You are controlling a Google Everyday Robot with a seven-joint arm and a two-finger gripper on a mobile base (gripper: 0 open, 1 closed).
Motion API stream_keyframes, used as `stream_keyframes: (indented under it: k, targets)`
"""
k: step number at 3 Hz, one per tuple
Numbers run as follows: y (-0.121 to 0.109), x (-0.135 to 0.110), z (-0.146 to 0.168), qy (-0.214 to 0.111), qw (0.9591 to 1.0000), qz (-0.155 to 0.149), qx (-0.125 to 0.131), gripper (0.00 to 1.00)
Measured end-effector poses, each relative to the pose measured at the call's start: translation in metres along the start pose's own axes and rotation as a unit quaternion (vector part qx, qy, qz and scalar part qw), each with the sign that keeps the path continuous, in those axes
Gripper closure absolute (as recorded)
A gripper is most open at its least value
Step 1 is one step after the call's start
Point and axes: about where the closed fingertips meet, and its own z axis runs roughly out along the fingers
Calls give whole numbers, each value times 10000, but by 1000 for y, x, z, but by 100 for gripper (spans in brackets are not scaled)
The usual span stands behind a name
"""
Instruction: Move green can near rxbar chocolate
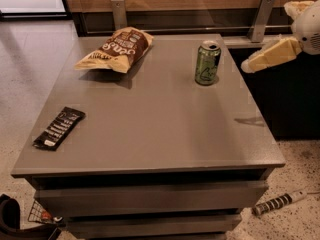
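Observation:
Next, I grip the upper half of the green can (208, 55).
The green can (207, 63) stands upright on the far right part of the grey table (150, 119). The rxbar chocolate (59, 128) lies flat near the table's left front edge, far from the can. My gripper (247, 66) reaches in from the right edge of the view, its pale finger pointing left toward the can, a short way to the right of it and not touching it.
A brown-and-tan chip bag (115, 49) lies at the table's far left. A wood-panelled wall with metal brackets (118, 11) runs behind. A striped object (277, 202) lies on the speckled floor at right; a dark item (15, 219) sits at lower left.

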Motion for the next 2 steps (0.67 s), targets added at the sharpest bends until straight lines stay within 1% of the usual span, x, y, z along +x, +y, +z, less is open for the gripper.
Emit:
stream_keyframes:
  k: [1, 2]
  targets:
    - [-6, 4, 27, -568, 9972, 494, -20, 0]
    - [-6, 4, 27, -568, 9972, 494, -20, 0]
